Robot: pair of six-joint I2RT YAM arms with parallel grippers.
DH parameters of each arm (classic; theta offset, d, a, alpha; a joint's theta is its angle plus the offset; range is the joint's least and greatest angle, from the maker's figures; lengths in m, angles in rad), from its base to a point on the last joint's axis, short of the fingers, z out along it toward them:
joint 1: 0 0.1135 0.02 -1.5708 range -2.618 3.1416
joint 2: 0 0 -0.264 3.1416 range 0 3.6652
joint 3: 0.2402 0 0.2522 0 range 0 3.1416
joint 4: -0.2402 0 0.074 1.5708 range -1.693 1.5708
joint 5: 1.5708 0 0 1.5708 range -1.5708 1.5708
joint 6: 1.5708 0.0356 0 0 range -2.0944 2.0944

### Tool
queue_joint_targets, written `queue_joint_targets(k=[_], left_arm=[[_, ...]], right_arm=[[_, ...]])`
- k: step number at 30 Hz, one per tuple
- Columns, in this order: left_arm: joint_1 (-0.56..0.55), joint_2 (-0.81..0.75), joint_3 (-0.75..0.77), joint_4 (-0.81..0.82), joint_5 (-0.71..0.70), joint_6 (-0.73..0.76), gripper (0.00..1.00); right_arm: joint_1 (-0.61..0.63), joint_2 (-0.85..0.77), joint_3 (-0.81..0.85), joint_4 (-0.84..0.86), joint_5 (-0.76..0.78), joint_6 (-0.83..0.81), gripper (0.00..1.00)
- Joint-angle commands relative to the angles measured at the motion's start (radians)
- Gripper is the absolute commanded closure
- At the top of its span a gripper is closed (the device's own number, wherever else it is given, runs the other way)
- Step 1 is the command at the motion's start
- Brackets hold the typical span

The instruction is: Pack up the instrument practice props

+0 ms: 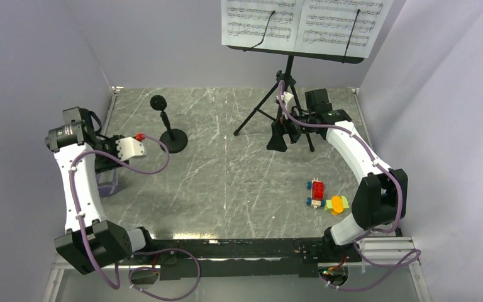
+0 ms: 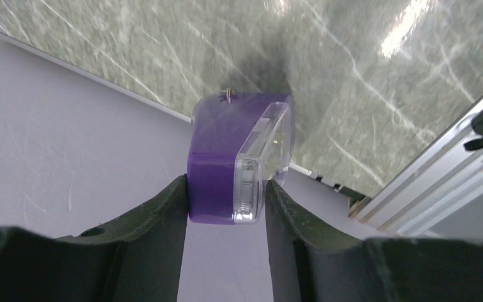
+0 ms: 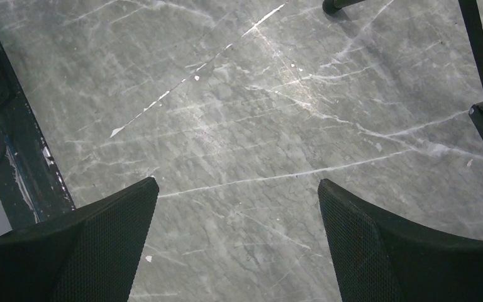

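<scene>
My left gripper is going to set the purple metronome down on the table [image 1: 117, 180] [image 2: 245, 60] beside the lavender wall, closer to the metal bar than to the microphone stand.
The purple wedge-shaped metronome [image 2: 226, 157] with a clear front sits between the tips of my left gripper [image 2: 226, 189], which is shut on its upper end close to the left wall; in the top view it shows as a pale purple shape [image 1: 108, 184] under the left gripper [image 1: 108, 174]. The black tripod music stand [image 1: 289, 82] stands at the back with white sheet-music pages [image 1: 302, 22] on its desk. My right gripper [image 1: 278, 139] is open and empty beside the tripod's legs [image 3: 478, 50], over bare table [image 3: 239, 189]. The black ball-topped microphone stand [image 1: 166, 129] stands at the back left.
Small red, yellow and green toy blocks [image 1: 324, 196] lie at the front right near the right arm's base. Lavender walls close in the table on the left, back and right. A metal rail [image 2: 427, 182] runs along the table's near edge.
</scene>
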Motion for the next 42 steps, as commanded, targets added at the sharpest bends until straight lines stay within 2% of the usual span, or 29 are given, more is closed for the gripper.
queue_joint_targets(k=[1, 6, 12, 19, 25, 37, 38, 42], left_arm=[[0.059, -0.004, 0.014, -0.003, 0.003, 0.150, 1.00], [0.166, 0.016, 0.021, -0.004, 0.012, 0.213, 0.99], [0.252, 0.006, -0.044, -0.002, 0.014, 0.305, 1.00], [0.253, 0.023, -0.037, 0.000, 0.026, 0.347, 1.00], [0.253, 0.039, 0.036, -0.002, 0.032, 0.365, 0.99], [0.241, 0.013, -0.025, 0.001, 0.124, 0.353, 1.00], [0.241, 0.016, -0.024, 0.002, 0.119, 0.347, 0.97], [0.241, 0.015, -0.011, 0.001, 0.119, 0.296, 0.46]], right_arm=[[0.006, 0.010, 0.056, 0.013, -0.011, 0.005, 0.00], [0.008, -0.009, 0.038, 0.010, 0.004, -0.008, 0.00], [0.009, -0.032, -0.008, 0.018, 0.009, -0.006, 0.00], [0.010, -0.008, 0.025, 0.006, 0.015, -0.014, 0.00], [0.011, 0.006, 0.025, 0.012, 0.006, -0.008, 0.00], [0.022, 0.021, 0.023, 0.019, 0.007, 0.000, 0.00], [0.023, 0.026, 0.025, 0.022, 0.005, 0.000, 0.00], [0.024, 0.035, 0.044, 0.014, 0.002, -0.003, 0.00]])
